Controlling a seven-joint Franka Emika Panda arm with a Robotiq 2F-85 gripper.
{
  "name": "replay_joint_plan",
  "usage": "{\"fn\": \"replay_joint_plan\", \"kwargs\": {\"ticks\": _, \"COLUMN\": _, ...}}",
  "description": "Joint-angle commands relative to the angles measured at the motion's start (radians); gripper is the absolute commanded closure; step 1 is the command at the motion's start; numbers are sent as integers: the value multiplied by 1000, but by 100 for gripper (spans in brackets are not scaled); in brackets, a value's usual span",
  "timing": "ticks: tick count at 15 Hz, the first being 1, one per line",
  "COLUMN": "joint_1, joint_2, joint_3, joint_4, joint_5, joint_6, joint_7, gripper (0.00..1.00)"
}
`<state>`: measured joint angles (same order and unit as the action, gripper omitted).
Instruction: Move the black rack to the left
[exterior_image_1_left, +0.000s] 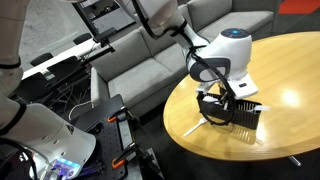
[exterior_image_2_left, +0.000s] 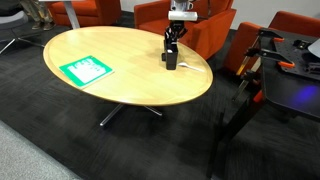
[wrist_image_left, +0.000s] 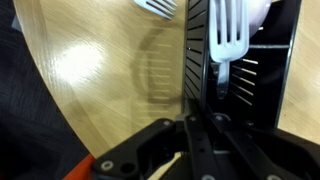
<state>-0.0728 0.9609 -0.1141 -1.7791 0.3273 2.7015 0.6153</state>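
Observation:
My gripper should set the black rack on the table (exterior_image_1_left: 196, 94) between the loose white fork and the grey sofa.
The black rack (exterior_image_1_left: 241, 112) is held on the round wooden table (exterior_image_1_left: 290, 70), and it also shows in an exterior view (exterior_image_2_left: 171, 60). In the wrist view its slatted wall (wrist_image_left: 195, 50) runs up the frame, with a white plastic fork (wrist_image_left: 230, 35) standing inside it. My gripper (wrist_image_left: 200, 122) is down on the rack's middle, its fingers closed across the side wall. In both exterior views the gripper (exterior_image_1_left: 229, 109) (exterior_image_2_left: 171, 45) sits right on top of the rack's middle. The rack's base is on the table.
A second white fork (wrist_image_left: 158, 6) lies on the table beside the rack. A green-and-white card (exterior_image_2_left: 88, 69) lies on the far side of the table. A grey sofa (exterior_image_1_left: 130, 60), orange chairs (exterior_image_2_left: 160, 12) and a black cart (exterior_image_2_left: 285, 60) surround the table.

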Motion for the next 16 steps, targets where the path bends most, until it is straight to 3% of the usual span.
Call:
{"fn": "replay_joint_plan", "kwargs": {"ticks": 1, "joint_1": 44, "joint_2": -73, "joint_3": -14, "joint_4": -61, "joint_5": -7, "joint_6": 11, "joint_7": -14, "gripper": 99}}
{"fn": "replay_joint_plan", "kwargs": {"ticks": 10, "joint_1": 204, "joint_2": -199, "joint_3": 1, "joint_4": -215, "joint_5": -40, "joint_6": 91, "joint_7": -15, "gripper": 99}}
{"fn": "replay_joint_plan", "kwargs": {"ticks": 16, "joint_1": 283, "joint_2": -183, "joint_3": 46, "joint_4": -245, "joint_5": -56, "joint_6": 153, "joint_7": -26, "gripper": 99}}
